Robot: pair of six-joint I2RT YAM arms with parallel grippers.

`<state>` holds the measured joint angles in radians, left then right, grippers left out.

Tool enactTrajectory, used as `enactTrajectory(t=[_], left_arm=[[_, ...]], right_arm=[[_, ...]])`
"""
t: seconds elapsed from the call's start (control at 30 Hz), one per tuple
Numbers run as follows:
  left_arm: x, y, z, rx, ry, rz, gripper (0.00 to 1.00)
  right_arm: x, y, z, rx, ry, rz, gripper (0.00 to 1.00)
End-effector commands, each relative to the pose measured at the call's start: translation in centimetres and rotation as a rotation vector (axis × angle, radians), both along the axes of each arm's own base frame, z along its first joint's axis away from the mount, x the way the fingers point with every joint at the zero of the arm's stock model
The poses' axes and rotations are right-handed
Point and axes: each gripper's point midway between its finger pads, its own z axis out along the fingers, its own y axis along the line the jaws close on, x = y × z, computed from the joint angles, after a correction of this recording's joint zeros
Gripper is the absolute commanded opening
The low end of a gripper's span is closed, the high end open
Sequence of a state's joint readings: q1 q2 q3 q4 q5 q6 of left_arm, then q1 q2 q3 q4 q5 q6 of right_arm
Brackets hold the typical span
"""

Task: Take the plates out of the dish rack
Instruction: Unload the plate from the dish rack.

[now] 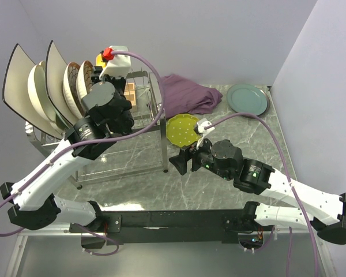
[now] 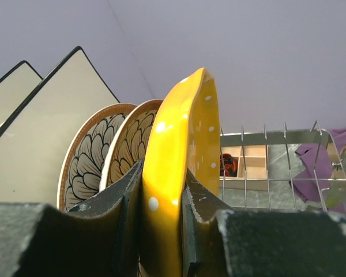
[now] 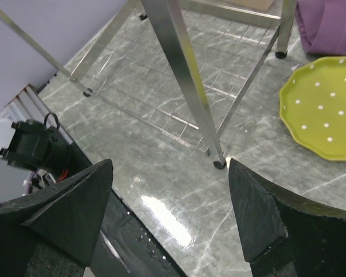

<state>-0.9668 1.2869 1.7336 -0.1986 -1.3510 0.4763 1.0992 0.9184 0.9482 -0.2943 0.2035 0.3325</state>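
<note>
The robot's left gripper needs to hand the orange dotted plate over to the right gripper, above the table beside the lime plate (image 1: pixel 207 123).
The dish rack (image 1: pixel 164 141) stands at the left with plates upright on its top tier: two white square ones with dark rims (image 1: pixel 18 81), a round cream one (image 1: pixel 38 89) and two brown-patterned ones (image 1: pixel 73 81). My left gripper (image 2: pixel 163 173) is shut on the rim of an orange dotted plate (image 2: pixel 181 138), which stands upright next to the brown-patterned plates (image 2: pixel 89 158). In the top view the wrist hides most of this plate. My right gripper (image 1: pixel 181 160) is open and empty above the table by the rack's front right leg (image 3: pixel 190 81). A lime-yellow dotted plate (image 1: pixel 183 128) and a teal plate (image 1: pixel 248 99) lie flat on the table.
A purple cloth (image 1: pixel 187 95) lies crumpled behind the lime plate. A small wooden compartment box (image 2: pixel 248 164) sits behind the rack wires (image 2: pixel 277 135). Walls close in the back and the right side. The lime plate (image 3: pixel 326 115) lies just behind my right gripper (image 3: pixel 170 202).
</note>
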Motion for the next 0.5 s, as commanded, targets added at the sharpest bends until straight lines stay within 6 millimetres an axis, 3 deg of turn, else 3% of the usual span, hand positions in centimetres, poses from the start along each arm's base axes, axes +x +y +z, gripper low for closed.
enactTrajectory(t=[0.0, 0.13, 0.23, 0.47], left_arm=[[-1.0, 0.4, 5.3, -0.266, -0.207, -0.097, 0.01], [-0.7, 0.1, 6.1, -0.259, -0.228, -0.093, 0.01], [-0.5, -0.1, 6.6, -0.255, -0.239, -0.081, 0.01], [-0.6, 0.2, 8.0, -0.288, -0.279, -0.066, 0.01]], right_arm=[[1.7, -0.3, 2.9, 0.061, -0.082, -0.088, 0.84], [3.7, -1.1, 3.1, 0.024, -0.107, -0.211, 0.71], [5.5, -1.8, 2.1, -0.024, -0.12, -0.319, 0.63], [6.9, 0.7, -0.6, -0.055, -0.108, -0.289, 0.59]])
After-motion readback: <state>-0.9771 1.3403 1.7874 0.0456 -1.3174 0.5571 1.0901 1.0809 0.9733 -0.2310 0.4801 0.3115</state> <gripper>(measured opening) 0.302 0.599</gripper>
